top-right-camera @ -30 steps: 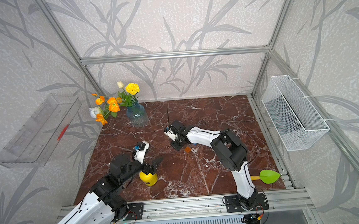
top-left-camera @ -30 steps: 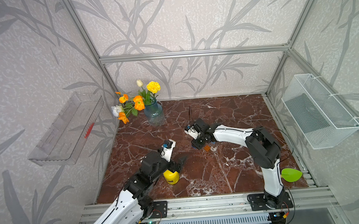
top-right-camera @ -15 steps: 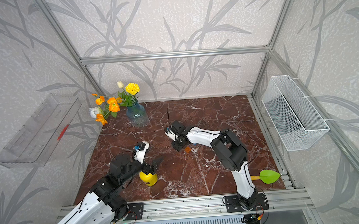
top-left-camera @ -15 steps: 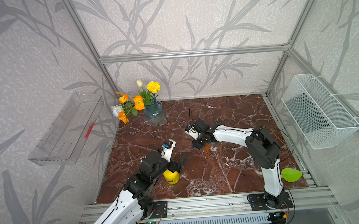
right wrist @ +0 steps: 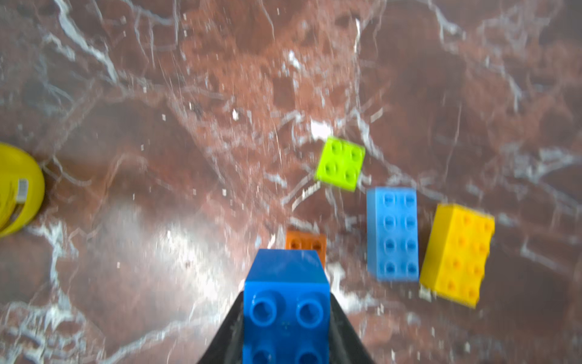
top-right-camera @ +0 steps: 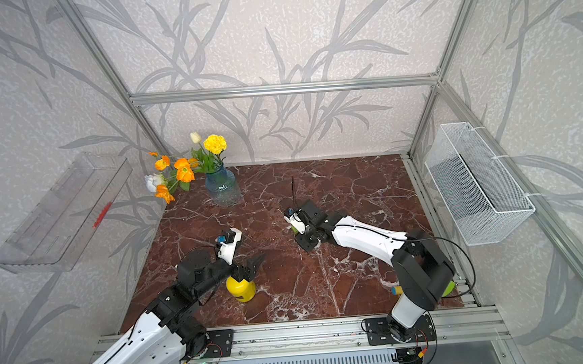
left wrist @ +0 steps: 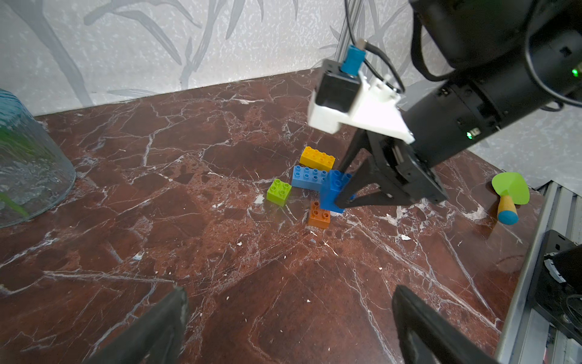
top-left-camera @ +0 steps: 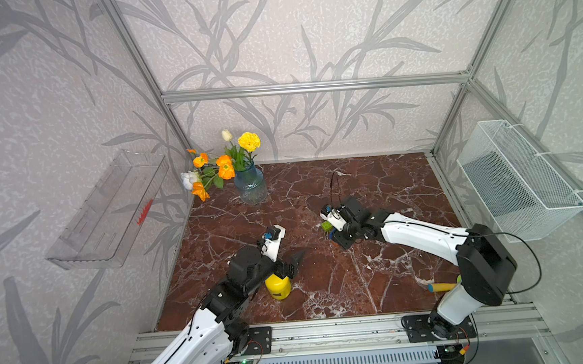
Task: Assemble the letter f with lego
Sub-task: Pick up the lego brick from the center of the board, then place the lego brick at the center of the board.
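The small dark-blue brick will go down from my right gripper onto the bare table (top-left-camera: pixel 333 261) (right wrist: pixel 222 304) in front of the small orange brick.
In the right wrist view my right gripper (right wrist: pixel 287 315) is shut on the small dark-blue lego brick (right wrist: pixel 286 309), studs facing the camera. Just beyond it on the table sits the small orange brick (right wrist: pixel 307 244). The green brick (right wrist: pixel 340 164), the long light-blue brick (right wrist: pixel 392 234) and the long yellow brick (right wrist: pixel 456 255) lie loose and apart. No joined letter f shows. The left wrist view has the dark-blue brick (left wrist: pixel 333 192) tilted, with its low end by the orange brick (left wrist: pixel 318 216). My left gripper (left wrist: pixel 289 302) is open and holds nothing.
A yellow cylinder (top-left-camera: pixel 278 286) stands right under my left wrist. A glass vase of flowers (top-left-camera: pixel 250 185) is at the back left. The green leaf-shaped tool (left wrist: pixel 510 193) lies near the front right rail. A wire basket (top-left-camera: pixel 518 181) and a clear tray (top-left-camera: pixel 109 209) hang on the side walls.
My right gripper's jaws have closed a little further on the dark-blue brick. My right arm has risen and moved sideways; my left arm has stayed nearly where it was.
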`<state>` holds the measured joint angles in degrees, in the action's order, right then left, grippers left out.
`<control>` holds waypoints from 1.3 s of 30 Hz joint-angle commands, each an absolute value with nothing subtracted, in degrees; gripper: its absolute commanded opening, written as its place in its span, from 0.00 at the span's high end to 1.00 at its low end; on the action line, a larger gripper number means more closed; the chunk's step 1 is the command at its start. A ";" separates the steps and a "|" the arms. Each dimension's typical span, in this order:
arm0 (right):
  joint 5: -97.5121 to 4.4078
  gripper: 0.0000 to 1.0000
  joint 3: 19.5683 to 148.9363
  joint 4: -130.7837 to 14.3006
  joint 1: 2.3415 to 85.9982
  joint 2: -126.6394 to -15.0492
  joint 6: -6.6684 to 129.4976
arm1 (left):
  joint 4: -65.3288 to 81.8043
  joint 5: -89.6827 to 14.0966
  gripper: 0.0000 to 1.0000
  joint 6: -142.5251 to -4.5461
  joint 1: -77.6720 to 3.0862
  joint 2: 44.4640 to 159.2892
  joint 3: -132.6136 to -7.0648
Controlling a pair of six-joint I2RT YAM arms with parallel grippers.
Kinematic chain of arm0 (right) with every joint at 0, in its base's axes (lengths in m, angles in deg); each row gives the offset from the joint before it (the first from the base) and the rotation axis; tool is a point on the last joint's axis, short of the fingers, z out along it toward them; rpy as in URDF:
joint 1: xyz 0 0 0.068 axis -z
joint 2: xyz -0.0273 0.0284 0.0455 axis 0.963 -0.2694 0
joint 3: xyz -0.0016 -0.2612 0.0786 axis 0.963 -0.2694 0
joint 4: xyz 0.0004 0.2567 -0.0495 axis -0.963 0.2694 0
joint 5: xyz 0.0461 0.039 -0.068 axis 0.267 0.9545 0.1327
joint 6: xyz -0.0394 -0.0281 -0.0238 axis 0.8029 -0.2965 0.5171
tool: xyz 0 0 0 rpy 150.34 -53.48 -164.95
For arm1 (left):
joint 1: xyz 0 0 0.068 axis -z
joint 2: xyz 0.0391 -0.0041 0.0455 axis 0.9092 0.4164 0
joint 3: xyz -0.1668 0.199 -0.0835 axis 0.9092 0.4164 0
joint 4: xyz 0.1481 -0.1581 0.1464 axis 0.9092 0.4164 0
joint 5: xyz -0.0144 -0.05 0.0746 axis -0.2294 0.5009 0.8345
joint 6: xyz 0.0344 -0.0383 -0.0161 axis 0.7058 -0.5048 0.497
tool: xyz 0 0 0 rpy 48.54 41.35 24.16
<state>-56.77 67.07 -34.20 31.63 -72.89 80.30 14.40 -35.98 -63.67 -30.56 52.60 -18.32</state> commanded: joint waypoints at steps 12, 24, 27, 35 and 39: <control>-54.48 0.72 50.31 -43.56 28.12 -60.52 75.20 | 9.77 -37.46 0.01 -63.72 -30.06 57.00 -19.31; -53.89 0.72 52.25 -44.99 25.16 -68.00 76.85 | 10.93 -37.98 0.01 -63.59 -30.01 57.13 -19.74; -54.19 0.72 52.74 -45.29 24.36 -69.35 77.16 | 10.84 -37.50 0.01 -63.76 -30.03 56.89 -19.57; -54.34 0.71 54.92 -43.67 23.07 -72.43 78.88 | 11.05 -37.55 0.01 -63.79 -29.98 56.79 -19.37; -53.64 0.68 55.87 -43.18 23.04 -73.93 79.47 | 11.07 -38.05 0.01 -63.85 -29.90 56.69 -19.24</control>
<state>-54.37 54.17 -44.10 23.46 -72.74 78.42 11.16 -37.33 -63.85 -30.23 57.41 -18.32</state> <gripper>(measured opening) 0.354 0.994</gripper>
